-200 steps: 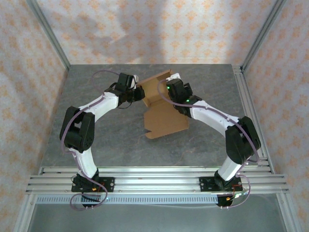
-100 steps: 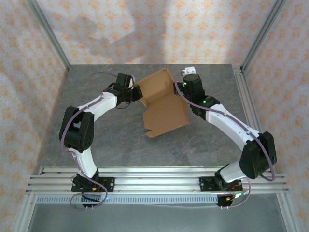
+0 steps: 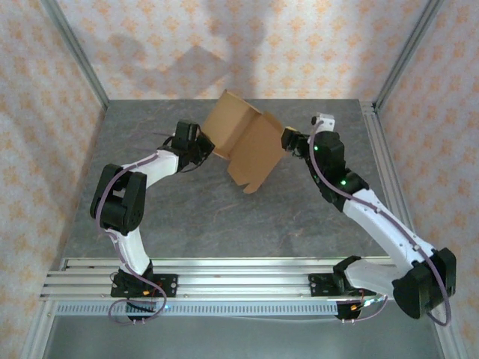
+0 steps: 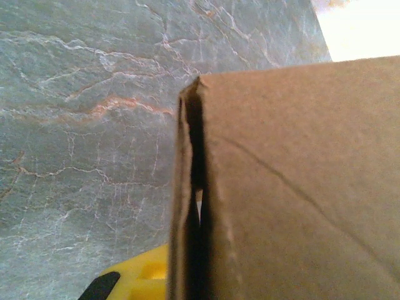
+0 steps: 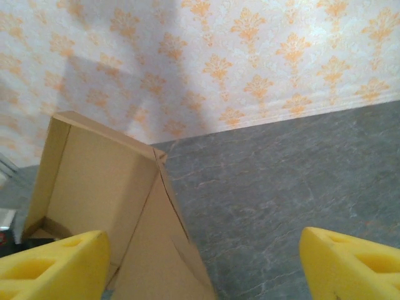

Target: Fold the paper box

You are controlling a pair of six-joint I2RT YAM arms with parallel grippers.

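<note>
The paper box is crooked and its lid slants open, so the robot's right gripper will take the lid's loose edge (image 3: 272, 162) and help straighten the box before folding.
The paper box (image 3: 243, 142) is an open brown cardboard box, a shallow walled tray with its lid folded open, standing tilted at the back middle of the table. My left gripper (image 3: 200, 147) is shut on the box's left edge. In the left wrist view the doubled cardboard (image 4: 300, 187) covers most of the frame, with one yellow finger (image 4: 134, 278) beside it. My right gripper (image 3: 290, 140) hangs just right of the box, open and holding nothing. In the right wrist view its yellow fingers (image 5: 50, 269) stand wide apart, with the box (image 5: 119, 206) at the left.
The grey marbled table top (image 3: 187, 209) is bare around the box. Aluminium frame posts (image 3: 393, 67) and patterned walls close in the back and sides. A rail (image 3: 239, 273) runs along the near edge by the arm bases.
My right gripper let go of the box, opened and drew back to the right. The left gripper stayed shut, and the box swung up and toward the back wall.
</note>
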